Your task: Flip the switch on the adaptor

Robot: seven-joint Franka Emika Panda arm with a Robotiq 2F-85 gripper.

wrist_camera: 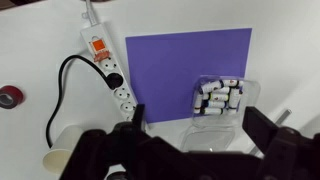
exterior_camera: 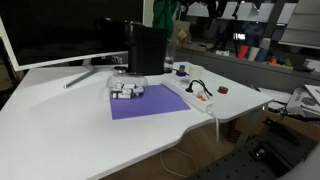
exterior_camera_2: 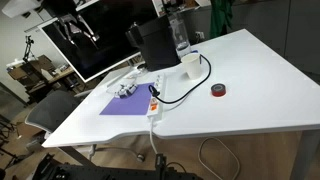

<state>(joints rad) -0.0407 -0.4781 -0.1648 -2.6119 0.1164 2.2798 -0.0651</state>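
Note:
The empty fingers of my gripper need to close just above the orange-red switch (exterior_camera: pixel 208 97) (wrist_camera: pixel 97 44) of the adaptor, near the black plug, because closed fingers can press it.
The adaptor (wrist_camera: pixel 110 72) is a long white power strip lying right of a purple mat, with a black plug and looped black cable in it. It shows in both exterior views (exterior_camera: pixel 195 92) (exterior_camera_2: pixel 155 100). The switch (wrist_camera: pixel 98 46) is a small orange-red rocker at the strip's far end, also visible as an orange dot (exterior_camera: pixel 203 98) (exterior_camera_2: pixel 153 105). My gripper (wrist_camera: pixel 196 130) is open and empty, well above the table. Its two dark fingers frame a clear container, to the right of the strip and apart from it. I cannot make out the gripper in the exterior views.
A purple mat (wrist_camera: pixel 185 65) holds a clear container of small white-grey pieces (wrist_camera: pixel 218 98). A white cup (wrist_camera: pixel 58 160) and a dark-red round object (wrist_camera: pixel 9 95) lie near the cable. A black box (exterior_camera: pixel 146 50) and a monitor stand at the back.

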